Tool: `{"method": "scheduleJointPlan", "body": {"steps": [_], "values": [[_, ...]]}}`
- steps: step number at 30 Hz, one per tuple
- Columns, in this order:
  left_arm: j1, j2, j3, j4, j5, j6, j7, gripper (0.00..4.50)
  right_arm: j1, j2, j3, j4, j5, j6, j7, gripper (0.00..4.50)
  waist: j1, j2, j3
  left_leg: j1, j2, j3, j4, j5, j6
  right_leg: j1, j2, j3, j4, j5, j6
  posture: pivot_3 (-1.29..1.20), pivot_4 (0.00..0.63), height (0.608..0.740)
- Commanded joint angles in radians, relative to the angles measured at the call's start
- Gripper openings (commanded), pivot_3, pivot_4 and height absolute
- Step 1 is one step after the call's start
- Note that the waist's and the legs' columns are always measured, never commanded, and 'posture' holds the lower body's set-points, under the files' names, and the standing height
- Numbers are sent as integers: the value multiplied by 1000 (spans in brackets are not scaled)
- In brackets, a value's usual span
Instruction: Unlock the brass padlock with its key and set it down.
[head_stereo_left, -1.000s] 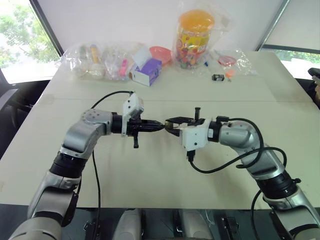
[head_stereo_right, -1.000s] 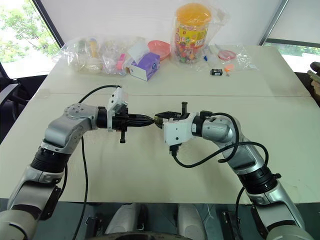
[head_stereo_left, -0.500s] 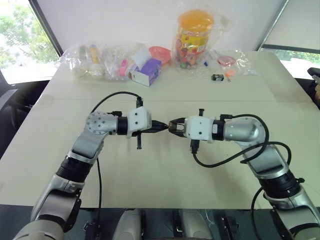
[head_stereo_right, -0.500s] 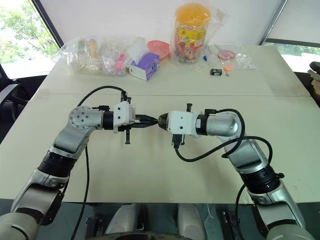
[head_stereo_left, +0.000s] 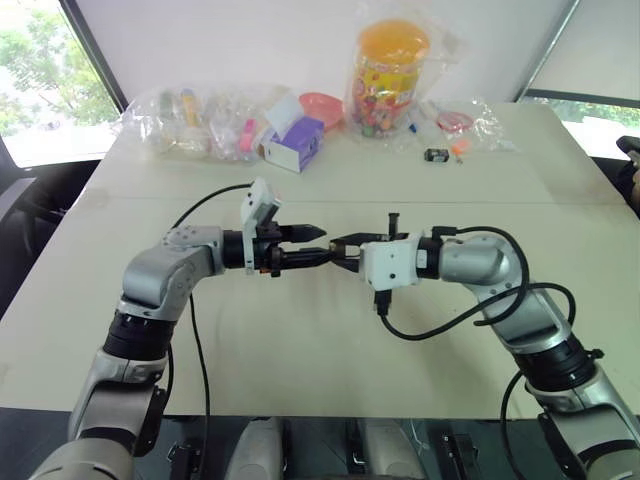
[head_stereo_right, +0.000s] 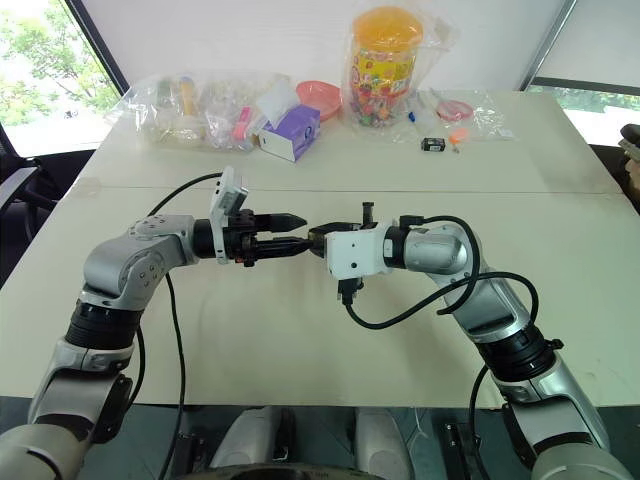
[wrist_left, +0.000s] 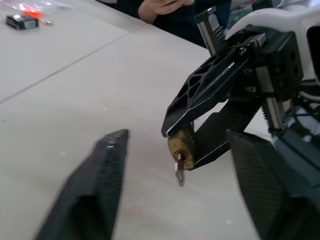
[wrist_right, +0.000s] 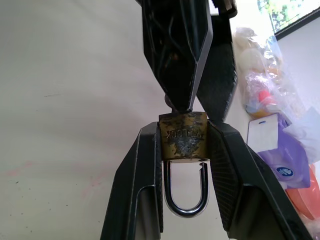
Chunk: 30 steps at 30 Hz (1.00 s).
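Next, my left gripper leaves the key and takes the padlock's keyhole end (wrist_left: 179, 145) from my right gripper, because the shackle's loose end stands clear of the padlock's body.
My right gripper (head_stereo_left: 341, 246) is shut on the brass padlock (wrist_right: 183, 135), held in the air above the middle of the table. Its silvery shackle (wrist_right: 186, 196) points back between the right fingers (wrist_right: 137, 185), and one leg's end shows free of the body. A small silvery key (wrist_left: 179, 174) sticks out of the padlock's (wrist_left: 180, 146) keyhole. My left gripper (head_stereo_left: 324, 243) faces the padlock tip to tip. It is open, its fingers (wrist_left: 97, 187) standing on either side of the key without touching it.
Along the far edge of the table (head_stereo_left: 320, 340) lie clear plastic bags of small items (head_stereo_left: 195, 120), a purple box (head_stereo_left: 293, 142), a pink bowl (head_stereo_left: 321, 104), an orange-lidded jar (head_stereo_left: 388, 70) and a small black item (head_stereo_left: 435, 155). A person's hands (wrist_left: 167, 5) are beyond the table.
My left gripper, shut at the padlock's key end before, has opened and rolled at the wrist. The key stays in the padlock. The right gripper keeps its hold in the same place.
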Motion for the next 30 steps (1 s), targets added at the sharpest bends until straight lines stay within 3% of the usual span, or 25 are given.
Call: {"method": "scheduleJointPlan", "body": {"steps": [1, 13, 16, 21, 22, 30], "values": [[-19, 1, 8, -32, -25, 18, 10, 3832, -11, -2, -14, -22, 1, -15, -14, 703, -1, 0, 0, 0, 0, 0, 0, 0, 0, 0, 0, 0, 0, 0, 0, 0, 150, 740], [-15, -62, -52, 21, 63, -85, 63, 3832, -17, 1, -11, -30, 1, -20, -20, 703, 1, 0, 0, 0, 0, 0, 0, 0, 0, 0, 0, 0, 0, 0, 0, 0, 150, 740], [-16, -79, -42, 28, 54, -75, 69, 2995, -21, 1, -13, -30, 1, -21, -20, 703, 1, 0, 0, 0, 0, 0, 0, 0, 0, 0, 0, 0, 0, 0, 0, 0, 150, 740], [-19, -74, -33, 34, 42, -58, 57, 441, -22, 2, -14, -30, 0, -22, -21, 703, 0, 0, 0, 0, 0, 0, 0, 0, 0, 0, 0, 0, 0, 0, 0, 0, 150, 740], [-20, -70, -31, 35, 38, -55, 55, 200, -22, 1, -14, -29, -1, -24, -21, 703, 1, 0, 0, 0, 0, 0, 0, 0, 0, 0, 0, 0, 0, 0, 0, 0, 150, 740], [-41, -40, 2, 57, -17, 22, 56, 194, -18, -10, -14, -15, -9, -45, -23, 703, 1, 0, 0, 0, 0, 0, 0, 0, 0, 0, 0, 0, 0, 0, 0, 0, 150, 740]]}}
